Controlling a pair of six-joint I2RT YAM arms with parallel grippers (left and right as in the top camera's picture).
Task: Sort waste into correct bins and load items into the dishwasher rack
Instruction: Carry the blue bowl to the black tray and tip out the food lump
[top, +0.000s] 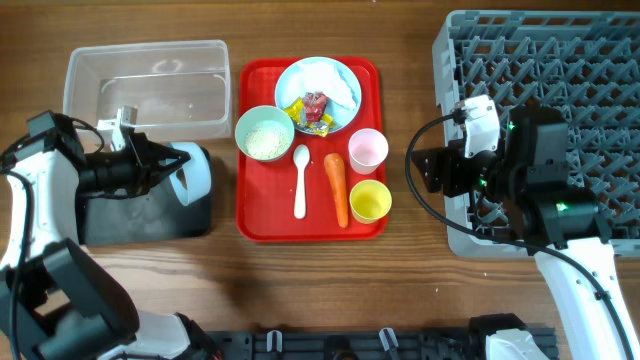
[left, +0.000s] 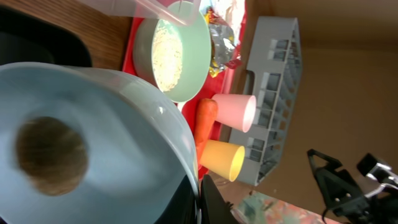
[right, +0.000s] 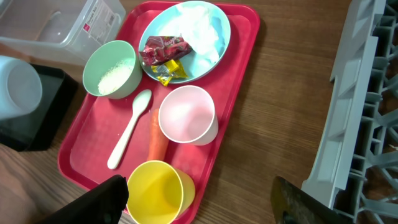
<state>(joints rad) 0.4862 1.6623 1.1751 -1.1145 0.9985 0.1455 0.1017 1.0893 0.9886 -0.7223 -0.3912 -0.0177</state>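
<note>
Next, I release the light blue bowl with my left gripper on the red tray (top: 265, 203) beside the spoon, nearer than the rice bowl. The light blue bowl is tilted over the black tray.
My left gripper (top: 160, 163) is shut on the rim of a light blue bowl (top: 190, 172), held tilted on its side over the black tray (top: 140, 215). In the left wrist view the bowl (left: 106, 124) holds a brown food lump (left: 50, 155), and the fingers (left: 200, 200) pinch its rim. My right gripper (top: 425, 170) is open and empty between the red tray and the grey rack (top: 540, 110); in its wrist view the fingers (right: 205, 202) hang on either side of the yellow cup (right: 155, 190). The rice bowl (top: 264, 133), spoon (top: 300, 180), carrot (top: 336, 188), pink cup (top: 367, 150) and plate (top: 335, 85) with wrappers (top: 315, 110) sit on the red tray.
The clear tub (top: 145, 85) stands behind the black tray at the far left. The red tray (top: 310, 228) lies mid-table. The rack fills the right side. Bare wood shows between the red tray and the rack.
</note>
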